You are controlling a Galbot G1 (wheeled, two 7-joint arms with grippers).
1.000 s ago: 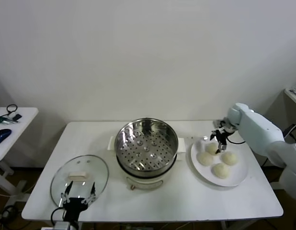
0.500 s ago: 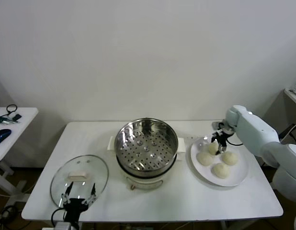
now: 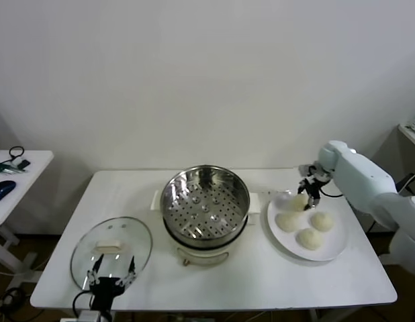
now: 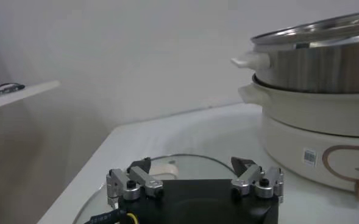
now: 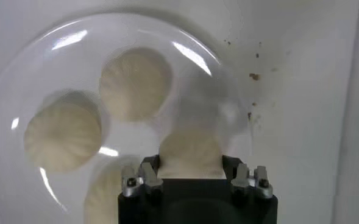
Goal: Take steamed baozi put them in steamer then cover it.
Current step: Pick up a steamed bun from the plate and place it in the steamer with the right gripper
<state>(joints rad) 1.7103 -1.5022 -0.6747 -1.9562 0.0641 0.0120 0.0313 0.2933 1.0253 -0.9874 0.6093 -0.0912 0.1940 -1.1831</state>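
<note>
My right gripper needs to set the baozi down on the far part of the steamer's perforated tray [image 3: 206, 189].
My right gripper [image 3: 307, 194] is shut on one steamed baozi [image 3: 299, 202] and holds it just above the far edge of the white plate [image 3: 334, 247]. In the right wrist view the gripper [image 5: 190, 163] has this baozi [image 5: 190, 149] between its jaws. Three more baozi [image 3: 309, 238] lie on the plate. The steamer [image 3: 205, 204] stands open at the table's middle, its perforated tray bare. The cover [image 3: 111, 247] lies flat on the table at the front left. My left gripper [image 3: 111, 278] is open and empty over the cover's near edge; the left wrist view shows it [image 4: 191, 165] there too.
The steamer's white base and side handle show in the left wrist view [image 4: 313, 115], to the right of the cover [image 4: 167, 165]. A small side table [image 3: 13, 176] with a few items stands at the far left. The table's front edge runs just below the plate and the cover.
My right gripper has closed on the far baozi and lifted it a little off the plate. The left arm has not moved.
</note>
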